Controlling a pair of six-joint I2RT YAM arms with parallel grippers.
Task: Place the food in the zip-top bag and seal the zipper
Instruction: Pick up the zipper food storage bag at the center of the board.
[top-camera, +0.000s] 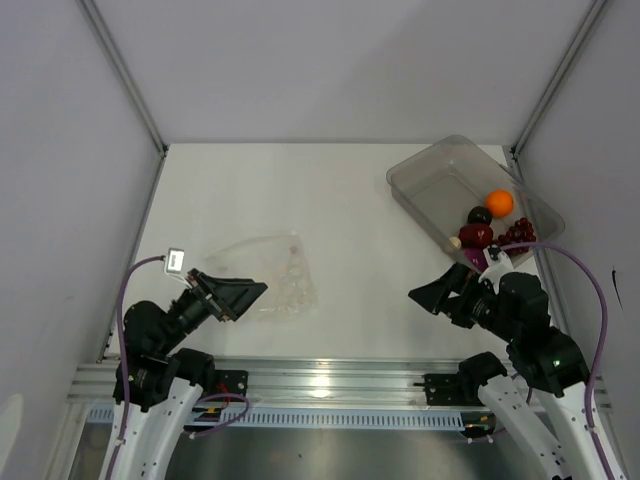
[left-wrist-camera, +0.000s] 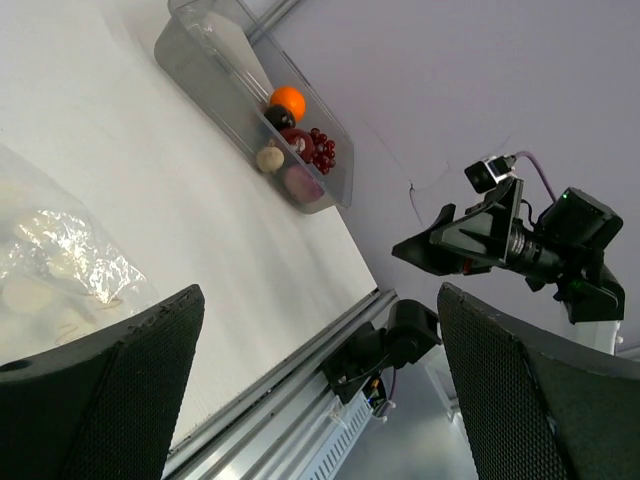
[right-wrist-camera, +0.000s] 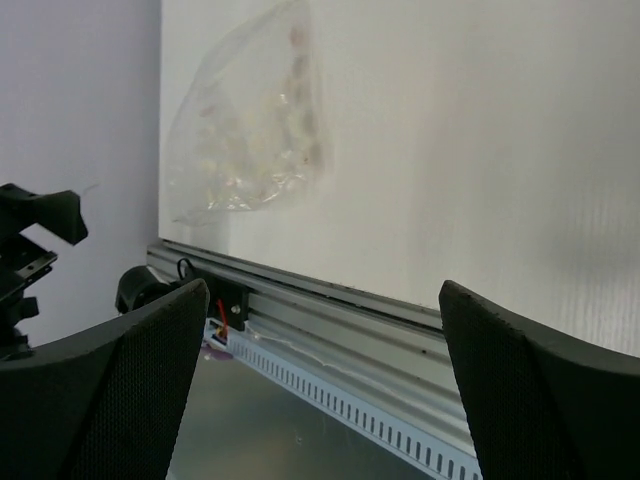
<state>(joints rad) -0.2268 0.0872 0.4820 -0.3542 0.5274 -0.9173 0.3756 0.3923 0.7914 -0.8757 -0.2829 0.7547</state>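
Next, I move my left gripper to the left edge (top-camera: 252, 242) of the zip-top bag and close it there, lifting the bag by that edge.
The zip-top bag (top-camera: 277, 272) lies flat and crinkled on the white table, left of centre; it also shows as the bag (left-wrist-camera: 48, 258) and the bag (right-wrist-camera: 252, 140) in the wrist views. Its zipper is too faint to make out. The food sits in a clear bin (top-camera: 425, 167) at the back right: an orange ball (top-camera: 499, 203), a dark plum (top-camera: 480, 215), a red onion-like ball (top-camera: 476, 236) and grapes (top-camera: 520, 233). My left gripper (top-camera: 250, 296) is open just left of the bag, holding nothing. My right gripper (top-camera: 424, 297) is open, in front of the bin, holding nothing.
An aluminium rail (top-camera: 320, 375) runs along the table's near edge between the arm bases. Grey walls close in the left, back and right sides. In the left wrist view the bin (left-wrist-camera: 200, 62) holds the fruit (left-wrist-camera: 288, 101), and the right arm (left-wrist-camera: 520, 240) hangs beyond the table edge.
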